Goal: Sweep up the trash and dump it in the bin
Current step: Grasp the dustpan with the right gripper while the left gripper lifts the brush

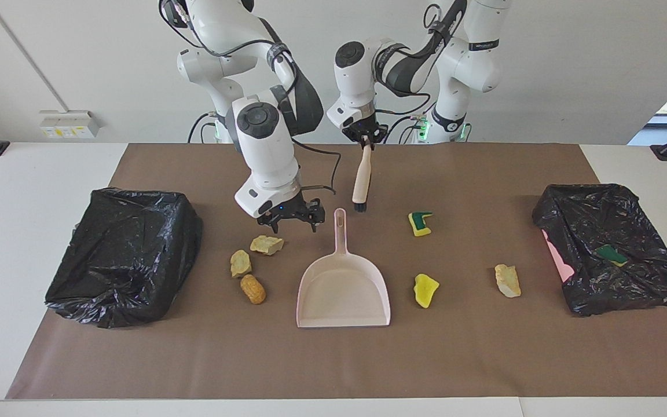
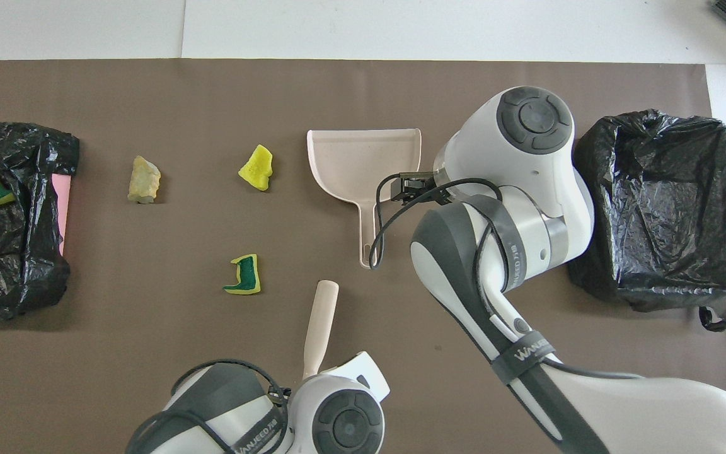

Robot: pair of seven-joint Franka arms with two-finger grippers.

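Note:
Next, my right gripper should go to the handle of the pink dustpan (image 2: 366, 228) and close there, because the dustpan must be held for sweeping.
My left gripper (image 1: 365, 141) is shut on the top of the beige hand brush (image 1: 362, 176), which hangs bristles-down over the mat near the dustpan's handle; the brush also shows in the overhead view (image 2: 321, 325). My right gripper (image 1: 290, 219) is open and empty, low over the mat between a beige chunk (image 1: 267, 244) and the handle of the pink dustpan (image 1: 343, 286). Another beige chunk (image 1: 240, 263) and an orange-brown lump (image 1: 253, 289) lie beside the pan, hidden under my right arm in the overhead view. A green-backed sponge (image 1: 420, 223), a yellow sponge bit (image 1: 426, 289) and a beige chunk (image 1: 508, 280) lie toward the left arm's end.
A black-bagged bin (image 1: 122, 255) stands at the right arm's end. Another black-bagged bin (image 1: 629, 278) stands at the left arm's end with a green sponge (image 1: 611, 253) in it. The dustpan (image 2: 363, 157) lies flat, handle toward the robots. A brown mat (image 1: 333, 359) covers the table.

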